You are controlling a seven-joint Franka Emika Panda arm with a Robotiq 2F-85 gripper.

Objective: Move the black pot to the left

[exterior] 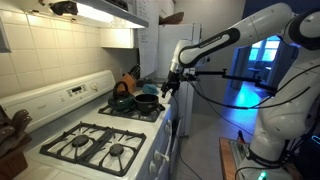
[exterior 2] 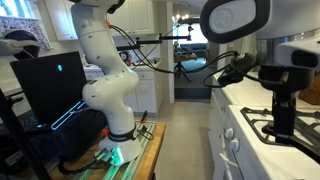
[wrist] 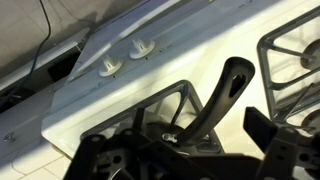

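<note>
My gripper needs to next close on the inner part of the black pot's handle (exterior: 155, 96) (wrist: 193, 132), near where the handle joins the pot's bowl.
The black pot (exterior: 147, 101) sits on the stove's burner nearest the front edge, with its long handle pointing along the stove toward the other burners. My gripper (exterior: 171, 84) hangs just over where that handle joins the pot. In the wrist view the handle (wrist: 226, 92) runs up between my two dark fingers, and the gripper (wrist: 190, 142) is open with a gap showing beside the handle. The pot's bowl is mostly hidden under the gripper there. In an exterior view the gripper (exterior 2: 284, 108) stands over the stove grate, and the pot is hard to make out.
A dark teal kettle (exterior: 121, 98) stands on the burner beside the pot, toward the wall. Two more grated burners (exterior: 100, 146) lie nearer the camera. Stove knobs (wrist: 108, 68) and another grate (wrist: 296, 60) show in the wrist view. The robot base (exterior 2: 108, 95) stands on a wooden table top.
</note>
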